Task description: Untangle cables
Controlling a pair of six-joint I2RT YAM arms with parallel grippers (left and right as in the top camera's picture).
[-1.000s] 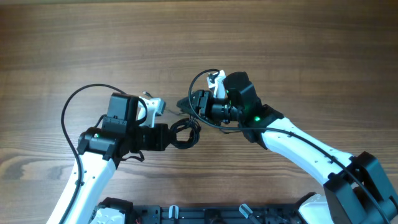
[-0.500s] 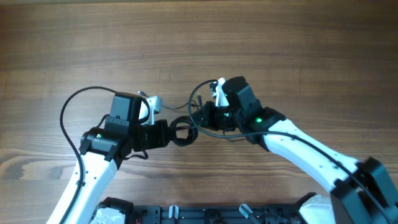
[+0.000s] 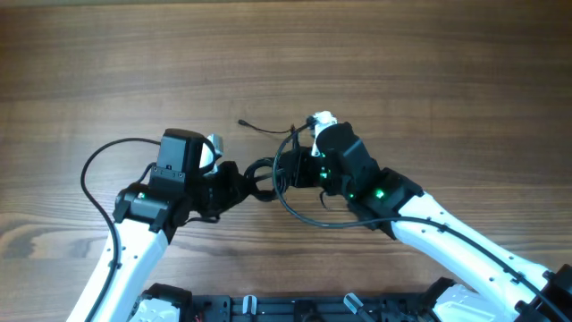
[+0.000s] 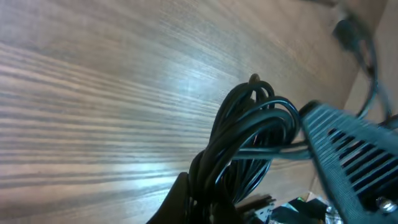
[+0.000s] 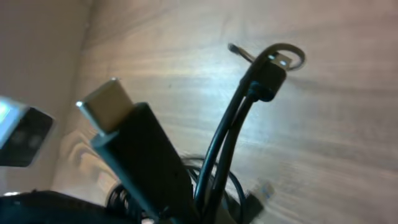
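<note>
The robot's right gripper is pinching the big plug along with other strands of cable while the cable loops point(image 3: 263, 180) stay bunched, so it should open and take hold of the loops.
The cables point(image 3: 261, 179) are a small bunch of thin black loops hanging between my two grippers at mid-table. My left gripper point(image 3: 239, 182) is shut on the bunch from the left; in the left wrist view the loops point(image 4: 249, 134) rise out of its jaws point(image 4: 205, 200). My right gripper point(image 3: 288, 172) is shut on strands from the right. In the right wrist view two black strands point(image 5: 224, 149) run up from its jaws point(image 5: 199, 214) to a plug point(image 5: 270, 70), and a bigger black plug with a metal tip point(image 5: 134, 137) juts up beside them. One loose strand ends in a tiny plug point(image 3: 242, 122).
The wooden table point(image 3: 402, 72) stretches bare behind the arms. The left arm's thick camera cable point(image 3: 89, 170) arcs out to the left, and the right arm's cable point(image 3: 299, 213) loops below its wrist. A black rail point(image 3: 268, 309) lines the near edge.
The right gripper has closed on strands of the cables. The bunch still hangs between the grippers, and a loose plug end now trails toward the far side.
</note>
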